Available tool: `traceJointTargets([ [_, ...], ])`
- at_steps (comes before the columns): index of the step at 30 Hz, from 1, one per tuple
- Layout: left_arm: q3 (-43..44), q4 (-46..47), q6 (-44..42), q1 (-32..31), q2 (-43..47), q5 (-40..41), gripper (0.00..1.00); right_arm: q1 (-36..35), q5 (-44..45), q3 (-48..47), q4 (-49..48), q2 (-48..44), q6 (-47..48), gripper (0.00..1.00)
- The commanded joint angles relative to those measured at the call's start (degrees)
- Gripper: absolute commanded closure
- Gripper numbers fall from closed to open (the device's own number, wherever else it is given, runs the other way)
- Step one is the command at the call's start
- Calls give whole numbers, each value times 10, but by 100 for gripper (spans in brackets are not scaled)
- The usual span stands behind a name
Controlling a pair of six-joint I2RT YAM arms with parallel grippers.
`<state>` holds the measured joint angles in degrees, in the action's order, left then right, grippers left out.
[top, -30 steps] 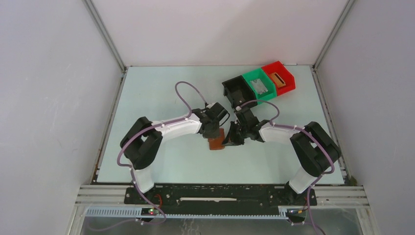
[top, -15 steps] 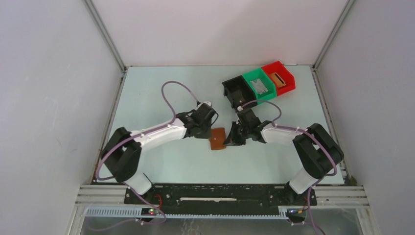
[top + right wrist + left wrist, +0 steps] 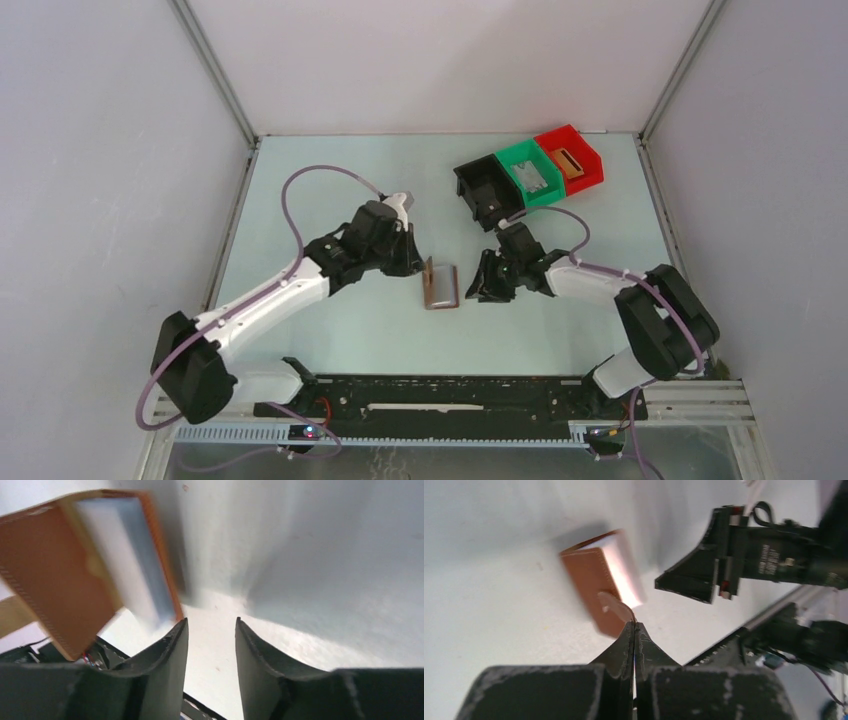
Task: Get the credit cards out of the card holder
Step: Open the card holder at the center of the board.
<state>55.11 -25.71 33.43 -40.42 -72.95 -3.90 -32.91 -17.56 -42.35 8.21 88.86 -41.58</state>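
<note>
The card holder's cover stands half up, so my left gripper needs to pull it flat by the strap before my right gripper takes the pale sleeves [image 3: 444, 284].
The card holder [image 3: 441, 287] is a brown leather wallet on the table's middle, standing half open with its pale inner panel showing. In the left wrist view my left gripper [image 3: 634, 623] is shut on the wallet [image 3: 594, 582]'s short strap tab [image 3: 613, 605], just at the wallet's front right. In the top view the left gripper [image 3: 415, 265] is at the wallet's left flap. My right gripper [image 3: 479, 285] is open and empty just right of the wallet. In the right wrist view its jaws [image 3: 210, 625] stand apart beside the wallet [image 3: 55, 580]. No card shows inside the wallet.
Black [image 3: 472, 183], green [image 3: 516, 157] and red [image 3: 590, 160] bins stand in a row at the back right. A grey-white card [image 3: 538, 179] lies in the green bin and a tan-orange card [image 3: 570, 161] in the red one.
My left arm has swung left and back with the strap tab in its jaws. The wallet went from lying flat and closed to standing half open. My right gripper stayed at its right side.
</note>
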Motion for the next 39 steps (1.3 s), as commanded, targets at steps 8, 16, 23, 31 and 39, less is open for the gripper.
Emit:
traceJointTargets([
  [8, -1, 17, -9, 4, 26, -66, 100, 38, 41, 3, 75, -146, 16, 45],
  [16, -98, -15, -5, 49, 88, -39, 100, -9, 47, 3, 40, -128, -8, 58],
  [23, -204, 9, 37, 103, 94, -1, 100, -31, 31, -23, 9, -63, -11, 63],
  [31, -169, 18, 39, 116, -36, 12, 100, -41, -7, -72, -30, 28, -26, 59],
  [39, -93, 9, 26, 117, -127, 37, 100, -51, -43, -73, -77, 71, -50, 58],
])
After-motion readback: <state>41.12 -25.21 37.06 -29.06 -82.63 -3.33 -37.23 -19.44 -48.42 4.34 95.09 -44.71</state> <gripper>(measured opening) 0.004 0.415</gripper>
